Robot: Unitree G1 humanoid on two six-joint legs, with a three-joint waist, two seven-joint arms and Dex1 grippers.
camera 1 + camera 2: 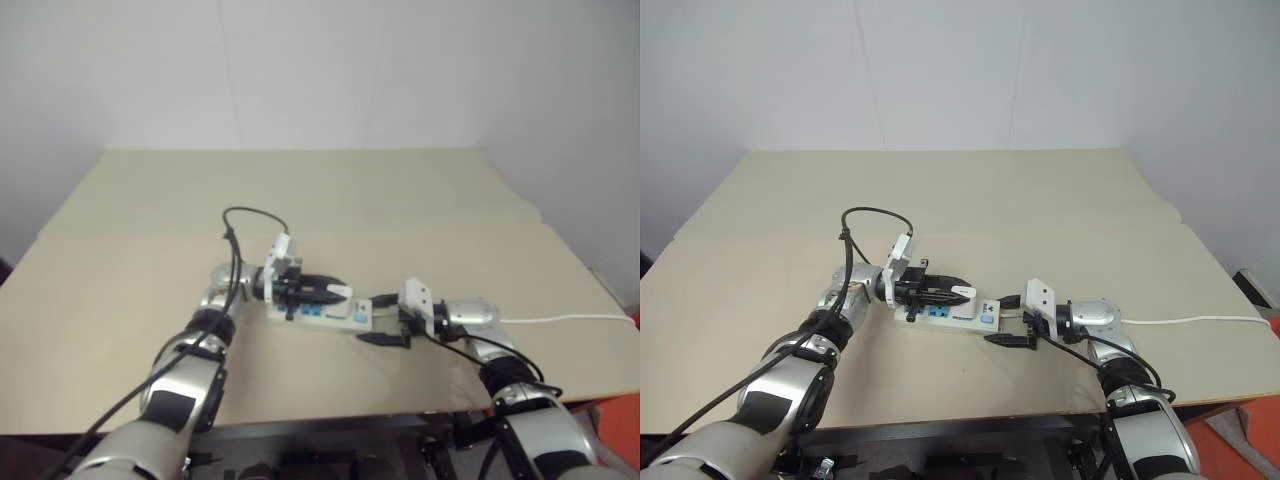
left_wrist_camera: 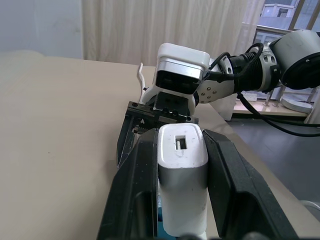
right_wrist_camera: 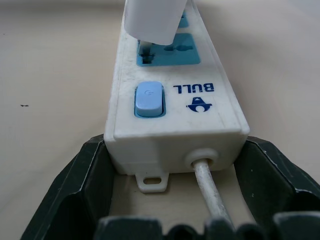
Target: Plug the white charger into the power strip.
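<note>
I will let go of the white charger with my left gripper in the power strip's blue socket (image 1: 339,311) (image 2: 183,233) beside the switch.
The power strip (image 3: 200,115) lies flat on the table, a white bar with blue socket faces and a blue switch (image 3: 148,99) at its near end. My right gripper (image 3: 175,145) is shut on that switch end, one finger on each side. The white charger (image 2: 182,170) sits clamped between the fingers of my left gripper (image 2: 182,145), which points level over the strip (image 1: 335,318). The charger (image 3: 150,17) stands over the blue socket beside the switch, its prongs partly in the slots. The two grippers (image 1: 385,320) face each other along the strip.
The strip's thin white cord (image 1: 570,320) runs off to the right across the beige table (image 1: 400,200). A black cable (image 1: 240,225) loops up from my left wrist. The table's front edge is close below both arms. A white wall stands behind.
</note>
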